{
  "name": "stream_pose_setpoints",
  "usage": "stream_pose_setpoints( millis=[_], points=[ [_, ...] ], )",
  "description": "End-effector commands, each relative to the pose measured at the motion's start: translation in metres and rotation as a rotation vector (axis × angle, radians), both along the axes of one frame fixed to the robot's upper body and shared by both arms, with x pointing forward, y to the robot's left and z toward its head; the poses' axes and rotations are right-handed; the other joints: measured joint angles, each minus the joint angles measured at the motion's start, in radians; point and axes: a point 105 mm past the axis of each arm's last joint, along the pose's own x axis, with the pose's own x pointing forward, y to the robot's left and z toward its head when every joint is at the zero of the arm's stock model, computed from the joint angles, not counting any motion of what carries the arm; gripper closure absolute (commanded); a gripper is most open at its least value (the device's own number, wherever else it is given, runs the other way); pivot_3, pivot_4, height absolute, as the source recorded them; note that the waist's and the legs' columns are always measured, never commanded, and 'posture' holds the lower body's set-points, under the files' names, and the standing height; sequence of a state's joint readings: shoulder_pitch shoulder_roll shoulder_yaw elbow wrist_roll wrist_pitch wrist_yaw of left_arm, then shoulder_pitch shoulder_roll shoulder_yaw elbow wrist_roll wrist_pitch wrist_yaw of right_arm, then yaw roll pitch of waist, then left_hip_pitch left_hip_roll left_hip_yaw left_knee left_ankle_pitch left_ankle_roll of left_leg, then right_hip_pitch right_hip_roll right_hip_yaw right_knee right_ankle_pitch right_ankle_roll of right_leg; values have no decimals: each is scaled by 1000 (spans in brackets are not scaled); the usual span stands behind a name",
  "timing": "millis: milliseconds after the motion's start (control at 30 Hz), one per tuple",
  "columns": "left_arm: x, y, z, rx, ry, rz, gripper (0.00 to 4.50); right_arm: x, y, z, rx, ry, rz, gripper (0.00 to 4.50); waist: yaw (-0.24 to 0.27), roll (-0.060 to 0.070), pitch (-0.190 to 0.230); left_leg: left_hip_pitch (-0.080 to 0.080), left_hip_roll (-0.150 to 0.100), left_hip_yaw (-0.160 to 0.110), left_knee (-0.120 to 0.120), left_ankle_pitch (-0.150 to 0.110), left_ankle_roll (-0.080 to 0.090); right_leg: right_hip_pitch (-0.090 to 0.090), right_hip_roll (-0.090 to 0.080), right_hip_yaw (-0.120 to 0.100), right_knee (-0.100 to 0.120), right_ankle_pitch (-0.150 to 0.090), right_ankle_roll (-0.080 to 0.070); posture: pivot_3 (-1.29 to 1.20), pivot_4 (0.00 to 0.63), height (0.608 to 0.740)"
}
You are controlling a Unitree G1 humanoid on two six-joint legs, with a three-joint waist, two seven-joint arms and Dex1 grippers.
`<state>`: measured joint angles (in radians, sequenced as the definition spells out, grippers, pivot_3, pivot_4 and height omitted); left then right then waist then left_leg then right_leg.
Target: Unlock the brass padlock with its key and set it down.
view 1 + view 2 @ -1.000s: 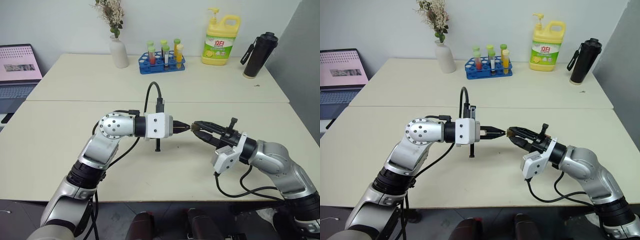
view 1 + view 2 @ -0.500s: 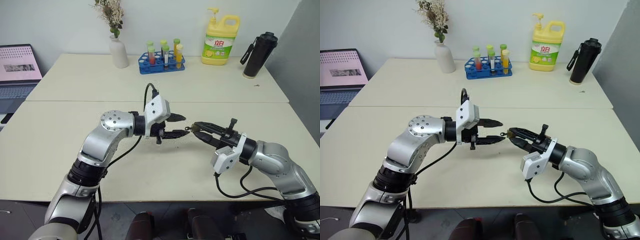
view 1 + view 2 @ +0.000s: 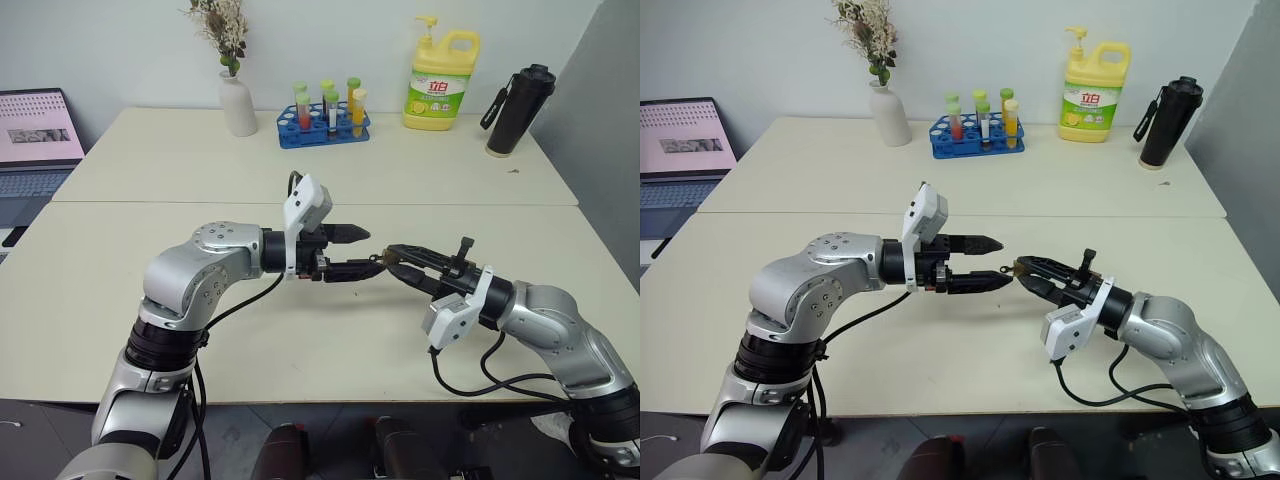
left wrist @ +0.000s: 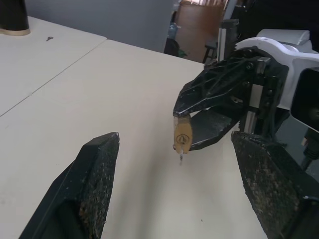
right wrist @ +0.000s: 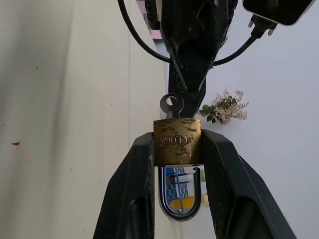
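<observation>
The shackle lies back between the fingers of my right gripper, so next my left gripper grabs the padlock's golden body point(image 5: 177, 142) to free my right gripper to open the shackle.
My right gripper point(image 3: 392, 256) is shut on the brass padlock point(image 5: 177, 142), pinching its golden body between the two black fingers point(image 5: 132, 199) above the table point(image 3: 300, 340). The silver shackle point(image 5: 178, 201) lies back between those fingers. The key point(image 5: 172, 105) sits in the lock body, its round head sticking out toward my left gripper point(image 3: 373, 250). That gripper is open, one finger above the other, its tips on either side of the padlock point(image 4: 183, 137) and apart from the key.
At the back of the table stand a white vase point(image 3: 238, 102), a blue rack of test tubes point(image 3: 325, 122), a yellow detergent bottle point(image 3: 442, 80) and a black flask point(image 3: 518, 110). A laptop point(image 3: 35, 140) sits at the far left.
My left gripper was shut at the key, then opened, let it go and rolled at the wrist. The key stays in the padlock. The right gripper has kept still.
</observation>
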<state>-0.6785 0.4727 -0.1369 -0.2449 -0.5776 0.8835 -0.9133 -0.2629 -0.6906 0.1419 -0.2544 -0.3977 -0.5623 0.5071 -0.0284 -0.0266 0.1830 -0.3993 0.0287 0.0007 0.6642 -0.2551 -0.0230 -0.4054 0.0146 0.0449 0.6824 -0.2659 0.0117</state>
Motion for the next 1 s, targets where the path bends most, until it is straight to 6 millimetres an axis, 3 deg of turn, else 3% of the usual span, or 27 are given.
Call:
stream_pose_setpoints(
  millis=[33,233,267,333,600,667,1000],
  points=[
    [-2,-8,10,-5,-67,-15,740,-8,7,14,25,-46,55,3575,0,0,0,0,0,0,0,0,0,0,0,0,0,0,0,0,150,740],
    [-3,-14,8,-14,-60,-44,740,-10,8,14,24,-47,62,3575,0,0,0,0,0,0,0,0,0,0,0,0,0,0,0,0,150,740],
    [-2,-14,9,-19,-58,-42,925,-10,8,14,24,-47,62,3575,0,0,0,0,0,0,0,0,0,0,0,0,0,0,0,0,150,740],
    [-2,-15,9,-19,-60,-43,1348,-10,9,14,24,-48,63,3575,0,0,0,0,0,0,0,0,0,0,0,0,0,0,0,0,150,740],
    [-6,-15,1,10,-48,-67,3918,-12,9,16,25,-63,69,3575,0,0,0,0,0,0,0,0,0,0,0,0,0,0,0,0,150,740],
    [-7,-15,1,11,-46,-70,4343,-12,10,17,25,-69,72,3575,0,0,0,0,0,0,0,0,0,0,0,0,0,0,0,0,150,740],
    [-6,-15,2,8,-52,-64,4329,-11,7,17,29,-63,57,3575,0,0,0,0,0,0,0,0,0,0,0,0,0,0,0,0,150,740]
  ],
)
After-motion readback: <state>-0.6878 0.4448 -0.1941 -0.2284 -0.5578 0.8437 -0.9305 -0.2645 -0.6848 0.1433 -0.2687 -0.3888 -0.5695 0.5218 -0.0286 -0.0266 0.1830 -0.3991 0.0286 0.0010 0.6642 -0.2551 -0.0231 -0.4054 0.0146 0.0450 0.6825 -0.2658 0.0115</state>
